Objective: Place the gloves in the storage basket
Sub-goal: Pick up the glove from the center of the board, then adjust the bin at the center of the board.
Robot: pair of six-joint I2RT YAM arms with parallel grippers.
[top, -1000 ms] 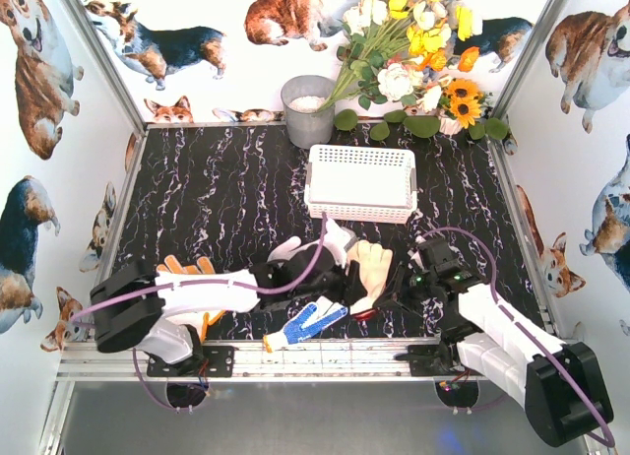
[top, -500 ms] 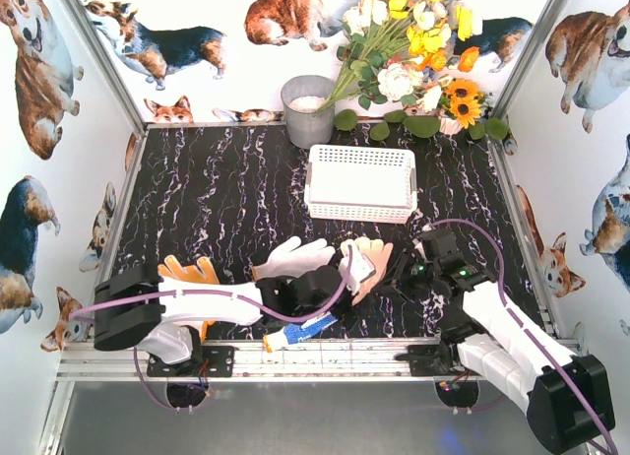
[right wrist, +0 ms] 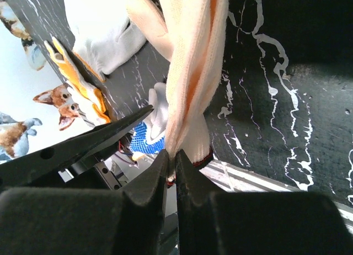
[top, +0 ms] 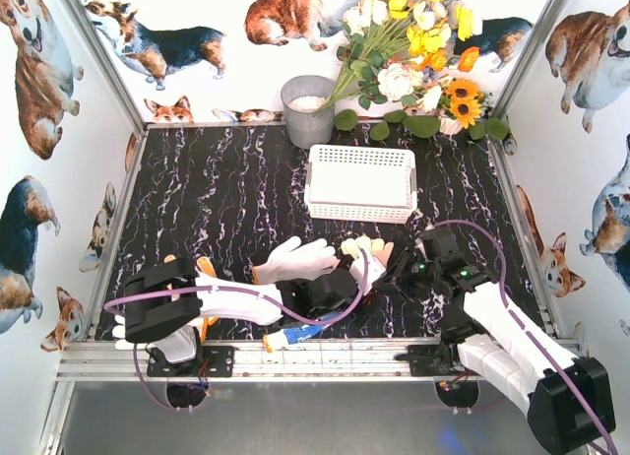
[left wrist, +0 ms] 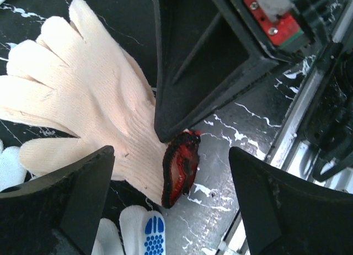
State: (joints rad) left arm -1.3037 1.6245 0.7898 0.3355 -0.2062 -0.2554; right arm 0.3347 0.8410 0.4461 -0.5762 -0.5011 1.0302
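Observation:
The pale yellow glove is pinched near its cuff by my right gripper, so my left gripper will hold the cuff steady while my right gripper takes the glove's middle (left wrist: 122, 112).
A pale yellow glove (left wrist: 83, 106) with a dark red cuff (left wrist: 179, 169) hangs from my right gripper (right wrist: 172, 161), which is shut on it near the cuff. In the top view that glove (top: 366, 250) lies between both grippers at the near middle. My left gripper (left wrist: 171, 205) stands open around the cuff, touching nothing. A white glove (top: 295, 260), a blue-dotted glove (top: 295, 332) and an orange glove (top: 204, 269), partly under the left arm, lie on the table. The white storage basket (top: 359, 211) stands farther back.
A grey metal bucket (top: 307, 108) and a bunch of flowers (top: 413, 51) stand at the back wall. The aluminium rail (top: 325, 358) runs along the near edge. The two grippers are close together, with the left one (top: 340, 288) just left of the right one (top: 387, 278).
My left gripper has opened and moved in around the cuff of the pale yellow glove. The right gripper keeps its hold on the cuff, and the glove has shifted slightly away from the near edge.

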